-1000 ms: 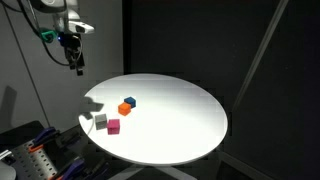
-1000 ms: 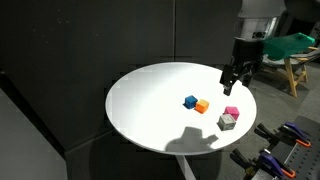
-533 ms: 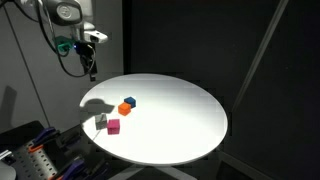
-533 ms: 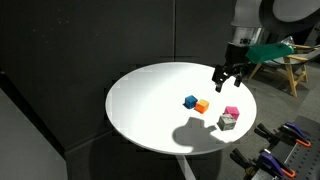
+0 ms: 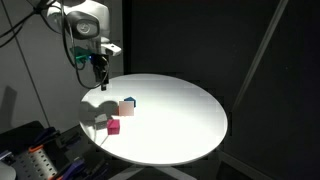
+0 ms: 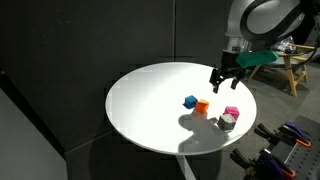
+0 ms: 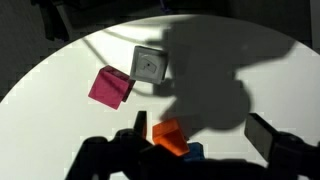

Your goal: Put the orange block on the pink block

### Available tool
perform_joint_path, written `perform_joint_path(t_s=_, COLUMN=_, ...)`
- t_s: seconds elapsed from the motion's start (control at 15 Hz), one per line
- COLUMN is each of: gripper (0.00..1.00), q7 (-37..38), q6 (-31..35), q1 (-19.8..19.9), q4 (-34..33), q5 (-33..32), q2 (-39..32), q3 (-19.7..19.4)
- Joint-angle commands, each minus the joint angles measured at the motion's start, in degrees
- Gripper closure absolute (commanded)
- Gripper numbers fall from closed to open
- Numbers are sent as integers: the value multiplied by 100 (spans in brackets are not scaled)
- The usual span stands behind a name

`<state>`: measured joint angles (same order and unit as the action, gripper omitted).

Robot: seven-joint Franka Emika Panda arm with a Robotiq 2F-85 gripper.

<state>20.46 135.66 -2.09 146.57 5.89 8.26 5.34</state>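
My gripper should move next to the orange block beside the blue cube and close on the orange block's sides (image 5: 126,107) (image 7: 170,137).
The orange block (image 5: 126,107) sits on the round white table (image 5: 180,120), touching the blue cube (image 5: 133,100). The pink block (image 5: 114,126) lies nearer the table's edge beside the grey cube (image 5: 100,120). All show in the other exterior view too: orange block (image 6: 202,106), pink block (image 6: 232,111). My gripper (image 5: 100,76) hangs open and empty in the air above the table's rim, also seen in an exterior view (image 6: 222,80). In the wrist view the gripper (image 7: 203,135) is open above the orange block (image 7: 170,136), with the pink block (image 7: 110,87) farther off.
The blue cube (image 6: 190,101) and grey cube (image 6: 228,121) stand close to the task blocks; the grey cube (image 7: 151,64) and blue cube (image 7: 190,152) show in the wrist view. The arm's shadow falls over the blocks. Dark curtains surround the table.
The arm has swung in from the table's side and lowered toward the blocks. Its shadow has moved over them. The blocks have not moved.
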Motion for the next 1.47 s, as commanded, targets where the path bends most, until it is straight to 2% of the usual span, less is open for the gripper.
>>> perform_joint_path(t_s=0.0, gripper=0, q7=-493, q6=-51, q1=99, q4=-389, q5=24, q2=-496, q3=-233)
perform_joint_path(t_s=0.33, gripper=0, q7=-1007, q6=166, q1=198, q4=-705, q5=-285, q2=-1023, q3=-445)
perform_joint_path(t_s=0.67, gripper=0, q7=-1229, q6=749, q1=201, q4=-899, q5=-610, q2=-1486, q3=-540)
perform_joint_path(t_s=1.07, gripper=0, q7=-1402, q6=1390, q1=185, q4=-1014, q5=-601, q2=-1972, q3=-549)
perform_joint_path(t_s=1.4, gripper=0, q7=-1644, q6=1546, q1=220, q4=-1257, q5=-478, q2=-2421, q3=-507)
